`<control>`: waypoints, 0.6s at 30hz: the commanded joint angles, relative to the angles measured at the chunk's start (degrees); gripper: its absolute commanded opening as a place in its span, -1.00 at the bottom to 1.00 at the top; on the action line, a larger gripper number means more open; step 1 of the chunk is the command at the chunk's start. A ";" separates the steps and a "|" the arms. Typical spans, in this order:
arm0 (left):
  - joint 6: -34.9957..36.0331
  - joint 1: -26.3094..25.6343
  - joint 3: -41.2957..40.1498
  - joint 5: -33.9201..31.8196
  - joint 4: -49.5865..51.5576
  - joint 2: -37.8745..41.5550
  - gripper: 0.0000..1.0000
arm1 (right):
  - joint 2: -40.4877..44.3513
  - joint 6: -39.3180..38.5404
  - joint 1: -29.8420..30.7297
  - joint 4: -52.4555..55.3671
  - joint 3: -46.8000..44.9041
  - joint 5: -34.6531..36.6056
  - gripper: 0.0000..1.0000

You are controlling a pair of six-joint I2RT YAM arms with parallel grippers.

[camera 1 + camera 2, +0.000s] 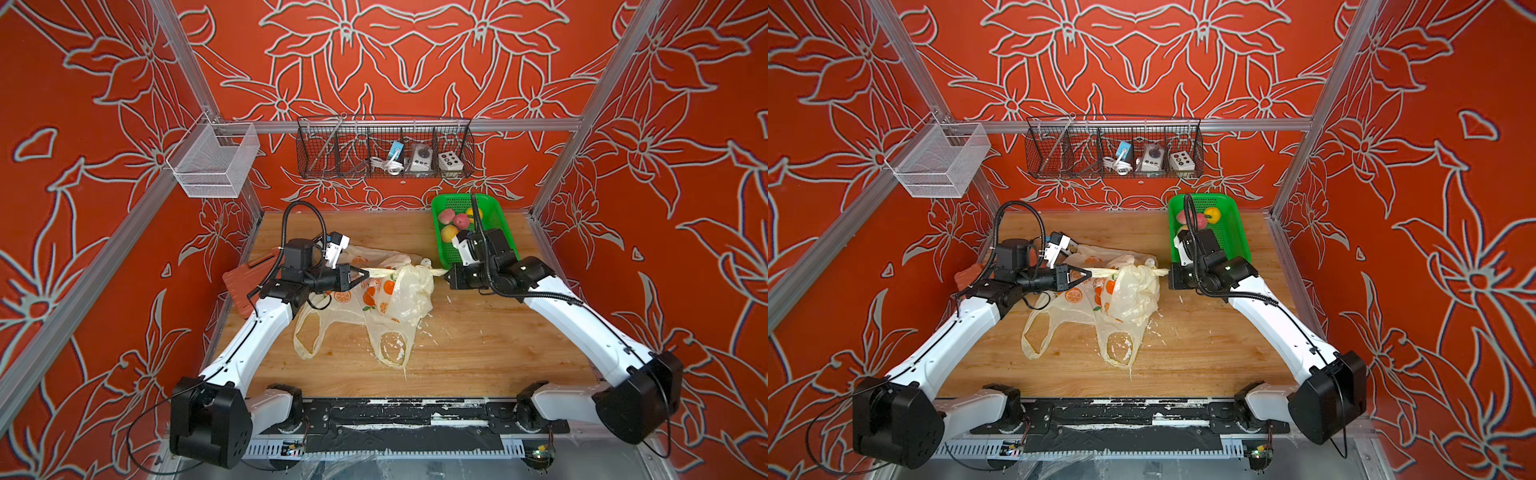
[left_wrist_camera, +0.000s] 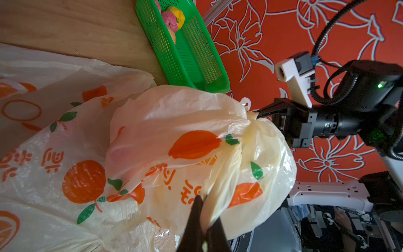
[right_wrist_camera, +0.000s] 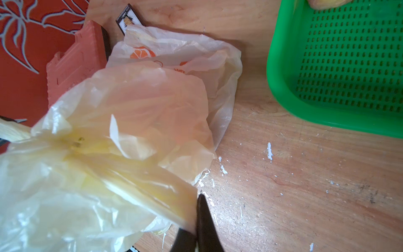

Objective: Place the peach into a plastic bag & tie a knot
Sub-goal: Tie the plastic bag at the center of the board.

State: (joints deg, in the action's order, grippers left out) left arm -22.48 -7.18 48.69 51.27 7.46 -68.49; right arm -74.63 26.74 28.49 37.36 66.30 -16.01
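My right gripper needs to let go of the plastic bag's handle end over the bare wood just before the green basket (image 1: 453,293).
A cream plastic bag (image 1: 411,291) with orange-fruit prints sits bunched at the middle of the wooden table. Its two handle ends stretch out sideways from the knot (image 1: 409,270), which the right wrist view shows as a tight yellowish bunch (image 3: 74,141). My left gripper (image 1: 368,272) (image 2: 201,198) is shut on the left handle end. My right gripper (image 1: 446,272) (image 3: 199,196) is shut on the right handle end. Something pinkish (image 2: 117,152) shows faintly through the plastic; I cannot tell if it is the peach.
A green basket (image 1: 498,224) at the back right holds pink and yellow fruit (image 1: 453,220), just behind my right wrist. Other flat printed bags (image 1: 332,307) lie under and in front of the tied one. A terracotta plastic case (image 1: 245,286) lies at the left edge. A wire basket (image 1: 384,147) hangs on the back wall.
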 commanded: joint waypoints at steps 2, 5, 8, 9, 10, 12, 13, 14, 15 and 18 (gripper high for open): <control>-5.86 -1.87 -1.55 2.70 -10.34 1.53 -0.78 | 0.42 3.66 -0.64 -4.21 -3.18 -2.46 -1.00; -4.01 -2.31 -0.67 4.28 -7.10 1.76 -0.54 | 0.97 4.79 -0.63 -6.30 -4.06 -4.89 -1.00; -2.61 -2.56 -0.99 4.90 -4.42 2.16 -0.24 | 0.86 4.94 -0.67 -6.95 -3.90 -5.86 -1.00; -2.15 -2.54 -1.21 4.76 -3.91 2.35 -0.16 | 0.82 4.99 -0.64 -7.01 -3.82 -6.17 -1.00; -1.81 -2.58 -1.45 4.58 -3.22 2.55 -0.05 | 0.80 5.20 -0.63 -7.19 -3.81 -6.37 -1.00; -1.31 -2.73 -1.75 4.53 -2.75 2.49 0.07 | 0.72 5.38 -0.67 -7.57 -3.77 -6.90 -1.00; -1.18 -3.04 -1.76 4.34 -2.72 2.19 0.10 | 0.53 5.49 -0.63 -7.55 -3.73 -6.95 -1.00; -0.97 -3.41 -1.50 4.15 -2.55 1.67 0.11 | 0.54 5.51 -0.68 -7.56 -3.66 -7.04 -1.00; -0.75 -3.97 -1.04 4.19 -2.47 0.86 0.11 | 0.51 5.49 -0.66 -7.72 -3.72 -7.18 -1.00; -1.68 -4.92 -0.26 2.84 -4.43 -1.80 -0.07 | 0.45 5.85 -0.63 -7.79 -3.81 -6.98 -1.00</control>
State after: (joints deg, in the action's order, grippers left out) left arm -24.27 -11.27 47.13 54.35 4.19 -68.31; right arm -74.61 31.46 28.12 30.70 62.57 -22.04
